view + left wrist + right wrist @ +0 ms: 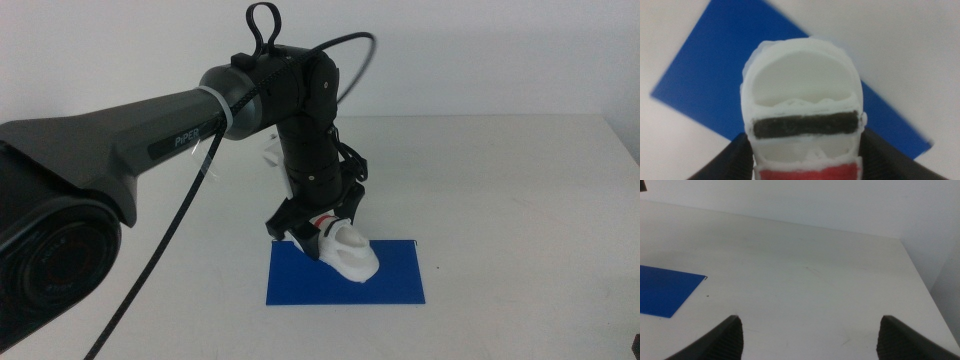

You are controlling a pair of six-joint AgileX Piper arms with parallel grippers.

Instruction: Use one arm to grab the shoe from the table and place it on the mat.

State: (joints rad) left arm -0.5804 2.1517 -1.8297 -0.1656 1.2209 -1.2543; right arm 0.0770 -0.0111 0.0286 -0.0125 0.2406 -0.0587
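The robot's left gripper will release the white shoe, now at the back part of the mat, lying lengthwise across the middle of the blue mat [338, 262] [786, 112].
The white shoe [350, 255] with black and red straps is gripped by my left gripper [316, 228], whose jaws are shut on its sides. The black left arm [150, 140] reaches in from the left. The shoe sits at the back middle part of the blue mat [395, 285]; I cannot tell whether its sole touches it. In the left wrist view the shoe [802, 95] fills the middle with the mat [700, 85] beneath it. My right gripper [810, 332] is open and empty, off to the right over the table [815, 255].
The white table [520, 180] stretches around the mat. Its right edge [920, 275] shows in the right wrist view, as does a corner of the mat [665, 292]. A black cable [180, 230] hangs from the left arm.
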